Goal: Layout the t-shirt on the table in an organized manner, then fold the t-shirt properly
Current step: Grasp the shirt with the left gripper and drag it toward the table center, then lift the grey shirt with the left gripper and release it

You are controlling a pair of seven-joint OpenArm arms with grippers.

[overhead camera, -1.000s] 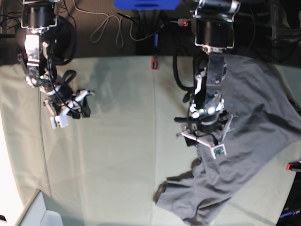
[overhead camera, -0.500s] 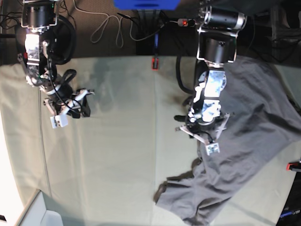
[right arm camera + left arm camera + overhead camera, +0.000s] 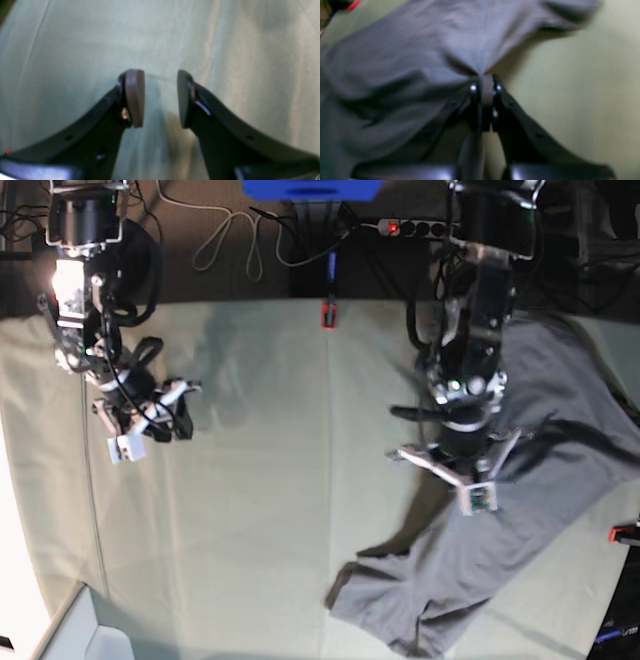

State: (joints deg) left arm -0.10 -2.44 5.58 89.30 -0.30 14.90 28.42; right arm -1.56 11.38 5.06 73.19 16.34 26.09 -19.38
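Next, I release the pinched t-shirt edge with my left gripper on the shirt's dark fold (image 3: 533, 425), back toward my base and further to my left.
The dark grey t-shirt (image 3: 545, 510) lies crumpled on the right part of the table (image 3: 270, 480), with one edge raised. My left gripper (image 3: 462, 465) is over the shirt's left side. In the left wrist view this gripper (image 3: 483, 86) is shut on a pinch of the t-shirt (image 3: 415, 50), and the fabric fans out taut from the fingertips above the table (image 3: 595, 87). My right gripper (image 3: 160, 418) hovers over the left part of the table, far from the shirt. In the right wrist view it (image 3: 160, 97) is open and empty over the pale cloth (image 3: 75, 37).
A red clamp (image 3: 327, 313) sits at the table's far edge and another (image 3: 625, 532) at the right edge. Cables and a power strip (image 3: 400, 227) lie beyond the far edge. A pale box corner (image 3: 85, 630) is at the lower left.
My left arm has risen a little with the shirt pinched, pulling the fabric up and taut. The right arm has shifted only slightly.
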